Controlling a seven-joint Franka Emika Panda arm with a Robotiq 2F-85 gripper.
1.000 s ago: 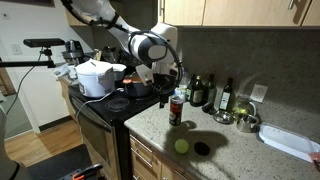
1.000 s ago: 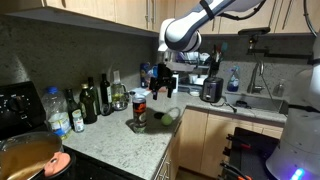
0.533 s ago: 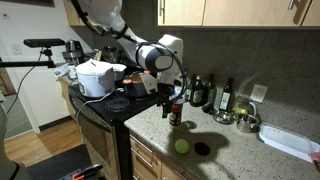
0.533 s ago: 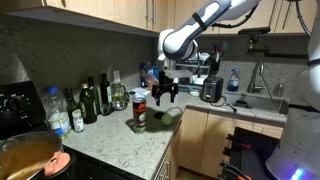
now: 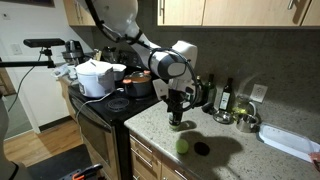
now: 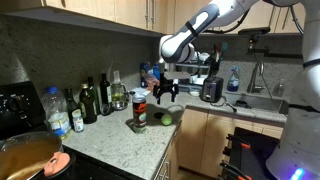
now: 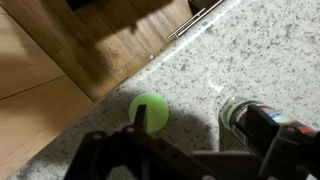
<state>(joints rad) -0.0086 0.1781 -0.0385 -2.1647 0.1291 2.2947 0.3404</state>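
Observation:
The green ball is near the counter's front edge. My gripper goes to it next and closes around the ball's sides [image 5: 182, 146] [image 7: 150, 113].
My gripper [image 7: 206, 132] hangs open over the speckled granite counter [image 7: 250, 50], with nothing between its fingers. A green ball [image 7: 152, 108] lies on the counter just past one finger. A dark tennis ball can [image 7: 236, 114] with a red label stands upright by the other finger, partly hidden behind it. In both exterior views the gripper [image 5: 176, 100] [image 6: 165, 92] hovers low beside the can [image 6: 140, 108], and the ball [image 5: 182, 145] [image 6: 167, 118] rests near the counter's front edge.
A small black round object [image 5: 202, 149] lies next to the ball. Several bottles [image 5: 200, 92] stand against the backsplash. Pots [image 5: 98, 77] sit on the stove, and metal bowls [image 5: 245, 122] and a white tray [image 5: 290, 142] are further along. A black appliance [image 6: 211, 90] stands by the sink.
The arm has swung along the counter toward the can and come lower, so the gripper now hangs right by the can. The jaws stayed open.

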